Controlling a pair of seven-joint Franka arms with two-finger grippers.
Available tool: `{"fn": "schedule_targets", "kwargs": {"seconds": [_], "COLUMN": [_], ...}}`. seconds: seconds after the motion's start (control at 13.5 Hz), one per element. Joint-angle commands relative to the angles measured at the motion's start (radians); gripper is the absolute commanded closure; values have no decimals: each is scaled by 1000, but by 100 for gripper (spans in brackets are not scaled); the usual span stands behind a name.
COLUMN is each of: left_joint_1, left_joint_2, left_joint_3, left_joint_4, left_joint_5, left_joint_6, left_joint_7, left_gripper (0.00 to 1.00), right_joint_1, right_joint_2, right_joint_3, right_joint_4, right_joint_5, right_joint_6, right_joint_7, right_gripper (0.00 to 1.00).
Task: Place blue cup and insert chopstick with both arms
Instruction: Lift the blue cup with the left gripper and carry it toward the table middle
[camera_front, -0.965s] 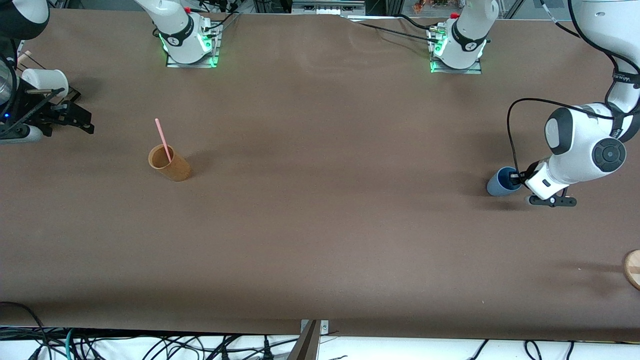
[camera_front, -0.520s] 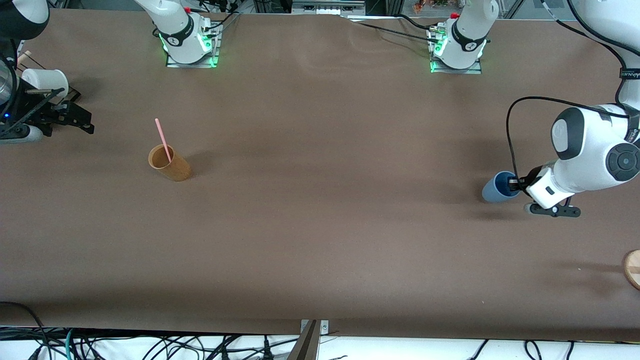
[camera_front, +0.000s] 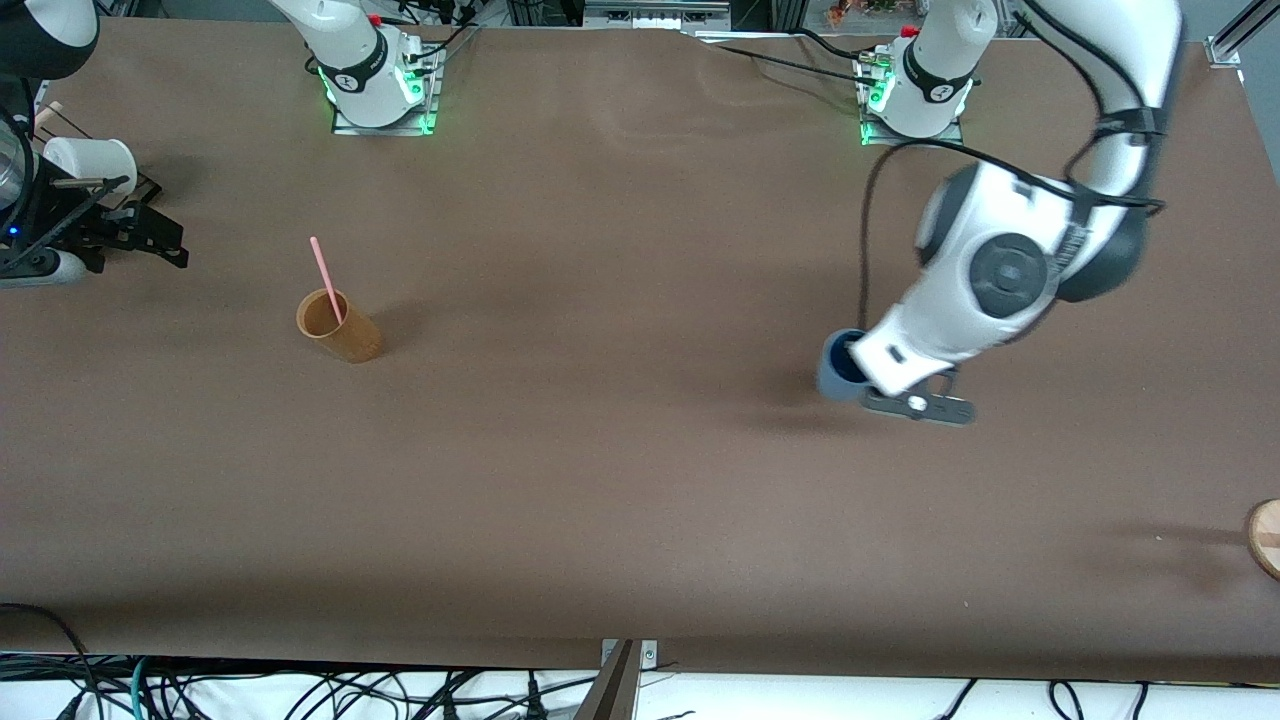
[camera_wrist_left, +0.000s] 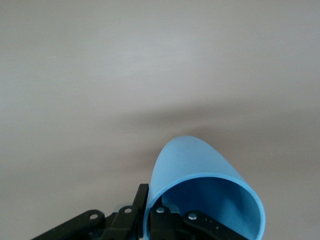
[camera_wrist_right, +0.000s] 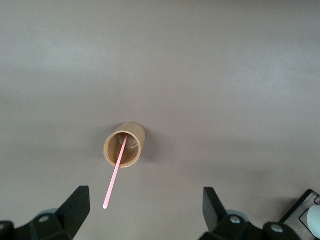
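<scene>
I will let go of the blue cup, once it is lowered upright onto the table, with my left gripper on the table's bare middle, level with the orange-tan cup (camera_front: 609, 362).
My left gripper (camera_front: 862, 378) is shut on the rim of the blue cup (camera_front: 838, 372) and holds it tilted above the table, over the table's middle toward the left arm's end. In the left wrist view the blue cup (camera_wrist_left: 200, 190) is pinched at its wall by my left gripper (camera_wrist_left: 150, 210), one finger inside and one outside. The pink chopstick (camera_front: 326, 279) leans in the orange-tan cup (camera_front: 338, 326) near the right arm's end. My right gripper (camera_wrist_right: 145, 205) is open and empty, high over the table; it sees the chopstick (camera_wrist_right: 114, 180) in the tan cup (camera_wrist_right: 124, 145).
A white cup (camera_front: 92, 160) lies on a black stand at the right arm's end of the table. A round wooden piece (camera_front: 1265, 535) sits at the table's edge at the left arm's end.
My left arm has swung the blue cup from the left arm's end of the table toward the middle. The right arm has not moved.
</scene>
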Motion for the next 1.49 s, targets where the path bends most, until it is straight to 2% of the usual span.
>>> {"fn": "schedule_targets", "kwargs": {"seconds": [0.0,0.3,0.45,0.97,1.04,1.11,1.26,1.34,1.41], "left_joint_1": [-149,-299,-347,-410,-410,-408,-398,-396,-391], "left_joint_2": [145,354,426,520,521,520,505,494,485], "left_joint_3": [18,18,18,20,20,21,20,21,20], "left_joint_4": [189,402,476,478,478,480,481,483,483], "left_joint_5": [-40,-46,-46,-45,-45,-45,-46,-46,-46], "left_joint_6": [-38,-26,-13,94,94,94,82,77,71], "left_joint_7": [-155,-431,-535,-660,-666,-663,-655,-651,-649], "left_gripper": [100,100,100,100,93,82,37,7,0], "right_joint_1": [-12,-12,-12,-12,-12,-12,-12,-12,-12], "right_joint_2": [-13,-13,-13,-13,-13,-13,-13,-13,-13], "right_joint_3": [8,8,8,8,8,8,8,8,8], "right_joint_4": [2,2,2,2,2,2,2,2,2], "right_joint_5": [13,13,13,13,13,13,13,13,13], "right_joint_6": [-14,-14,-14,-14,-14,-14,-14,-14,-14], "right_joint_7": [-16,-16,-16,-16,-16,-16,-16,-16,-16], "right_gripper": [0,0,0,0,0,0,0,0,0]}}
